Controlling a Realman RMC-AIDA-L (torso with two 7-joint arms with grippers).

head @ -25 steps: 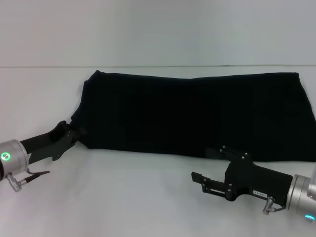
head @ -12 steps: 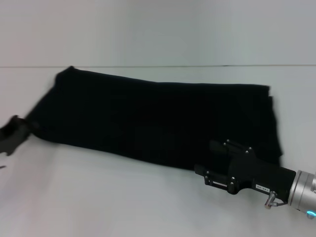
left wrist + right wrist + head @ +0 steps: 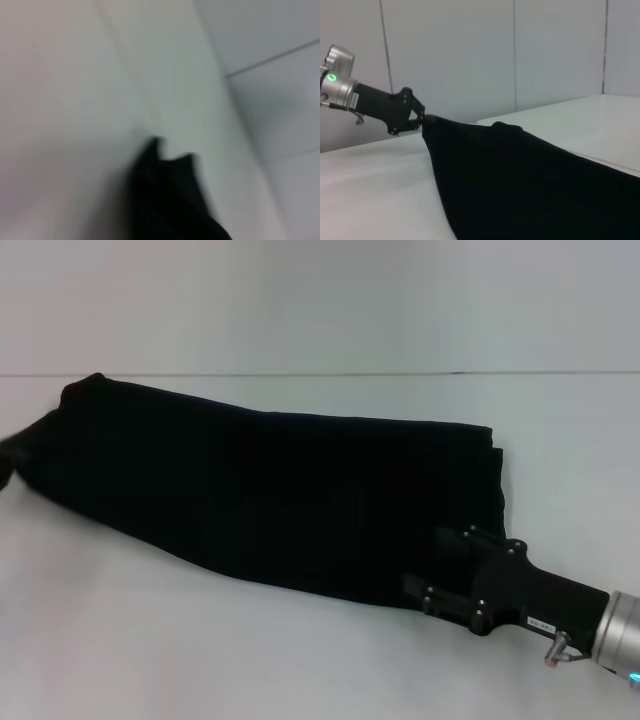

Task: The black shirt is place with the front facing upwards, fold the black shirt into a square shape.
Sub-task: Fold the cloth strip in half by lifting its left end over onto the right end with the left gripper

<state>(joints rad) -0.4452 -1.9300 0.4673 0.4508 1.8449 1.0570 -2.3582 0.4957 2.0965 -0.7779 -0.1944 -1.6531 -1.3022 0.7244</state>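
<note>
The black shirt's end in my left gripper, now lifted high above the table, will be let go on the opposite end [image 3: 460, 583], beside my right gripper.
The black shirt [image 3: 270, 490] stretches as a long folded band over the white table [image 3: 200, 660], its left end lifted high and its right end resting on the table. No print or label shows. My left gripper [image 3: 422, 120] is shut on the shirt's [image 3: 520, 180] left end and holds it pulled taut, as the right wrist view shows. In the head view it is almost out of frame at the left. The left wrist view shows blurred black cloth [image 3: 165, 200] at the bottom, with pale surfaces around it. My right gripper [image 3: 425, 585] is at the shirt's near edge, close to its right end, its tips lost against the black cloth.
The white table's back edge [image 3: 400, 374] meets a pale wall behind. Bare table surface [image 3: 570, 460] lies to the right of the shirt. In the right wrist view the table's far corner [image 3: 580, 107] shows beyond the cloth.
The left gripper has lifted the shirt's left end high above the table, almost out of the head view. The whole shirt slid left and slanted. The right gripper stayed at the shirt's near edge.
</note>
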